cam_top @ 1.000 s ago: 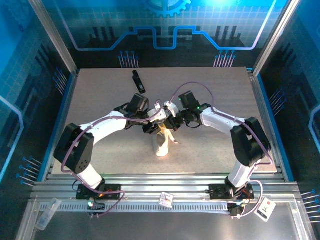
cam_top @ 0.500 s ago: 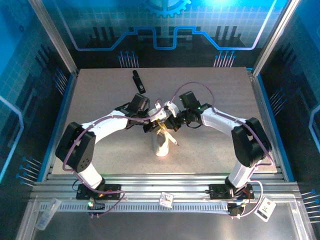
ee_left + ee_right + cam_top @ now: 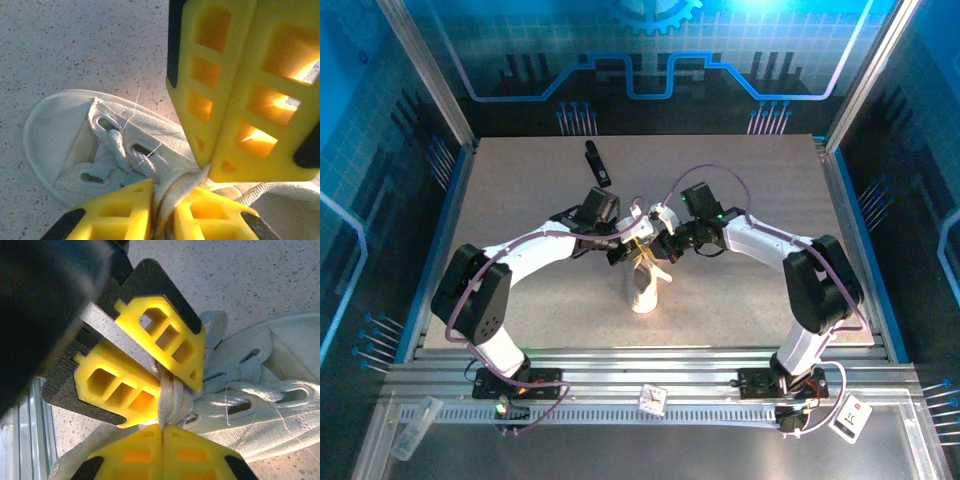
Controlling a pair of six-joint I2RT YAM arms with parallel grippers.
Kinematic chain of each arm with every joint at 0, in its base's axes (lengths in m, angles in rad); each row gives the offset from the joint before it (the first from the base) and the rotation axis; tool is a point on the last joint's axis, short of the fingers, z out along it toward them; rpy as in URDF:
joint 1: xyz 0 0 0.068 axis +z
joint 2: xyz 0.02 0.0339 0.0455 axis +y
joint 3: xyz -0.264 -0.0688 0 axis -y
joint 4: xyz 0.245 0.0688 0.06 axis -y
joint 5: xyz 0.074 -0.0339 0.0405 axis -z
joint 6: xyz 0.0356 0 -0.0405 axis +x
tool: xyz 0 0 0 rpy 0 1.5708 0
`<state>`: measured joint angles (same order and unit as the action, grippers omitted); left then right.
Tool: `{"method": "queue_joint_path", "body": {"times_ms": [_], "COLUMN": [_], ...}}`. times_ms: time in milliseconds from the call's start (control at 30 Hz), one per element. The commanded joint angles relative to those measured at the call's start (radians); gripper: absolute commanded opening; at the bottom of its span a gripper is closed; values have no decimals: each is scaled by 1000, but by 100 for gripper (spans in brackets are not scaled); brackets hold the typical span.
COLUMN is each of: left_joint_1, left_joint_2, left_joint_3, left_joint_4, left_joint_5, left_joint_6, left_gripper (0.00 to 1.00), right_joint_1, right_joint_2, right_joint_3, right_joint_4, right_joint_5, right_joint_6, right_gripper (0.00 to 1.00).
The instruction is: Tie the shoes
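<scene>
The same heap of lace is crowded by both grippers, so my right gripper will open and take the lace nearer the eyelets (image 3: pixel 201 407) before my left gripper opens.
The white sneaker (image 3: pixel 642 287) lies mid-table, toe toward the far edge; its eyelets and toe show in the left wrist view (image 3: pixel 55 125) and the right wrist view (image 3: pixel 280 425). Both grippers meet over its laced top. My left gripper (image 3: pixel 623 252) (image 3: pixel 164 194) is shut on a flat off-white lace (image 3: pixel 176 187) that runs up between its yellow fingers. My right gripper (image 3: pixel 660 247) (image 3: pixel 162 427) is shut, with a bunched lace strand (image 3: pixel 171 392) entering its seam. The two grippers' tips nearly touch: the right gripper (image 3: pixel 210 166) hangs just above my left one, and the left gripper (image 3: pixel 175 395) clamps the same bundle.
A small black bar-shaped object (image 3: pixel 597 163) lies at the back of the table, left of centre. The grey speckled table (image 3: pixel 760 180) is bounded by metal frame rails and blue walls. Cables loop over both arms.
My left gripper's jaws have closed onto the lace. The loose lace end at the shoe's right has pulled in closer. Both arms have barely shifted.
</scene>
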<state>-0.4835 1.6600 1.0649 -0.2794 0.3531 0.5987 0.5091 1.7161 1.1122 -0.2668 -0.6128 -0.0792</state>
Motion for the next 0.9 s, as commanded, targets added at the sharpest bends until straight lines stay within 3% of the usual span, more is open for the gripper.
{"method": "queue_joint_path", "body": {"times_ms": [0,133,333,433,633,867], "left_joint_1": [-2,-3,-4,-5,-4,-4], "left_joint_2": [-3,-8,-23,-35,-49,-63], "left_joint_3": [-5,-21,-66,-95,-115,-128], "left_joint_4": [37,71,123,150,164,184], "left_joint_5": [4,2,39,49,53,69], "left_joint_6": [-35,-49,-25,-6,15,29], "left_gripper": [11,6,2,1,0,0], "right_joint_1": [-4,-4,-24,-71,-147,-142], "right_joint_2": [-20,-11,-14,-41,-61,76], "right_joint_3": [-5,-8,-23,-57,-72,24], "right_joint_4": [3,-5,11,76,114,111], "right_joint_5": [-94,-142,-181,-228,-177,-205], "right_joint_6": [-14,-14,18,77,164,222], "right_gripper": [0,0,25,33,33,32]}}
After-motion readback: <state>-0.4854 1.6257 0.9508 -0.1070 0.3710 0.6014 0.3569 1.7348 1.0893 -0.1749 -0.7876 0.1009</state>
